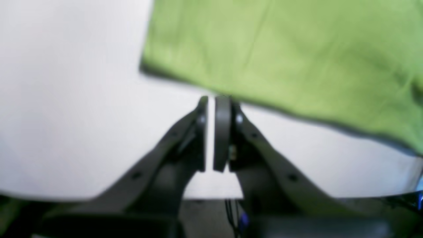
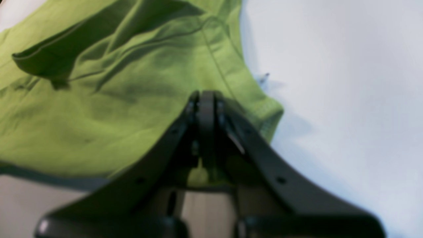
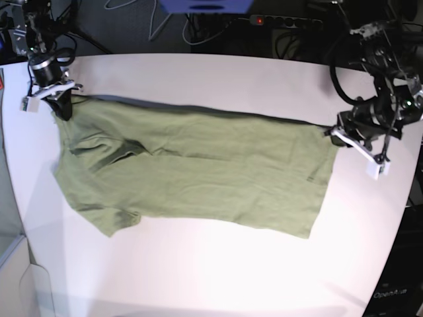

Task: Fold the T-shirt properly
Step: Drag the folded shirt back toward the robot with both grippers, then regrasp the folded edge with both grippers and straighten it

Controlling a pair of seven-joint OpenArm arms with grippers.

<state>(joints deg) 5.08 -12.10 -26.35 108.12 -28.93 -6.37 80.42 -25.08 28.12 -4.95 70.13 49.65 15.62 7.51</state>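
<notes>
The T-shirt's edge is just past the shut fingers of my left gripper, so that gripper should open, move outward over the T-shirt and pinch it [image 1: 172, 55] near its corner.
The olive-green T-shirt [image 3: 198, 172] lies spread sideways across the white table [image 3: 198, 271], its far edge stretched in a straight line with a dark shadow under it. My right gripper [image 3: 64, 111] is at the shirt's far left corner. In the right wrist view it [image 2: 203, 93] is shut, with green cloth [image 2: 99, 115] between the fingers. My left gripper [image 3: 333, 131] is at the shirt's far right corner. In the left wrist view its tips [image 1: 211, 98] are slightly apart at the cloth's edge [image 1: 281, 49], with white table showing between them.
A sleeve [image 3: 109, 221] sticks out at the shirt's near left. The table's curved edge [image 3: 403, 198] runs close behind the left arm. Cables and a power strip [image 3: 284, 21] lie on the dark floor beyond the far edge.
</notes>
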